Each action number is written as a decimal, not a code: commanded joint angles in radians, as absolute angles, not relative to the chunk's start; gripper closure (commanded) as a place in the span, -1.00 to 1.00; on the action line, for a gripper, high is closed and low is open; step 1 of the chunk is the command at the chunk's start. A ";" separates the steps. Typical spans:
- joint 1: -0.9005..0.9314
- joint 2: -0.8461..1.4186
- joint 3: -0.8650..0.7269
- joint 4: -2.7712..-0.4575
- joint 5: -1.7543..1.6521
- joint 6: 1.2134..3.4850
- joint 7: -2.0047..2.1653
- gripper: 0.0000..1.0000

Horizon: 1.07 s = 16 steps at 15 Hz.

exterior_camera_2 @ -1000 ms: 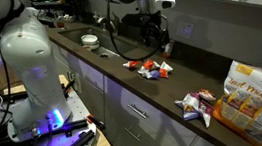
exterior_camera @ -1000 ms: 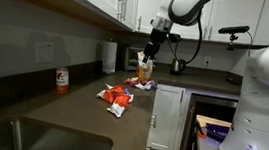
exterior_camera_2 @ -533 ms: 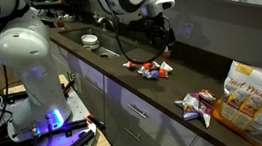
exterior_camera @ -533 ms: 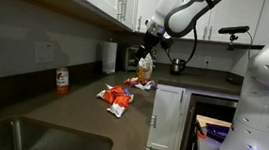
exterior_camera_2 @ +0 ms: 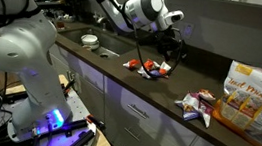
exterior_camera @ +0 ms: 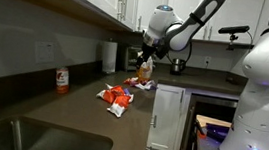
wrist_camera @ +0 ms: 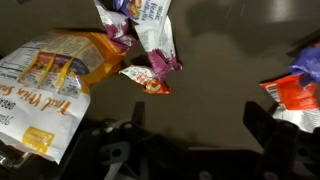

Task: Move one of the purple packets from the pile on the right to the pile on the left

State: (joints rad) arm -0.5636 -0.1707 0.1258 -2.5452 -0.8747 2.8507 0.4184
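Observation:
Next, I move my gripper to the middle of the small orange packet (exterior_camera: 144,86) (wrist_camera: 147,79), between the purple packets and the yellow snack bag, and close it there.
My gripper (wrist_camera: 200,128) is open and empty, with its dark fingers (wrist_camera: 268,122) wide apart over bare dark counter. It hangs above the counter in both exterior views (exterior_camera: 144,64) (exterior_camera_2: 174,50), between two piles. Purple packets (wrist_camera: 150,30) lie at the top of the wrist view, beside a big yellow snack bag (wrist_camera: 45,80); a small orange packet (wrist_camera: 146,81) lies just below them. That pile with purple packets (exterior_camera_2: 197,104) sits next to the bag (exterior_camera_2: 252,93). The other pile of red and orange packets (exterior_camera_2: 149,68) (exterior_camera: 118,96) lies further along; one red packet (wrist_camera: 295,92) shows at the wrist view's right edge.
A sink (exterior_camera: 28,134) is set into the counter, with a red-labelled bottle (exterior_camera: 62,79) near the wall. A paper towel roll (exterior_camera: 109,56) and a kettle (exterior_camera: 178,65) stand at the back. Upper cabinets (exterior_camera: 92,0) hang above. A white bowl (exterior_camera_2: 91,41) sits in the sink.
The arm has swung along the counter towards the pile by the yellow bag, and the gripper has lowered a little. The jaws stay open and empty; no packet has moved.

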 commanded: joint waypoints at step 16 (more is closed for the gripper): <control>-0.211 0.135 -0.172 -2.323 -0.874 2.653 0.692 -1.00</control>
State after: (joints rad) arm -0.2601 0.1226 -0.1140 -2.3409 -0.8020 2.6228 0.6185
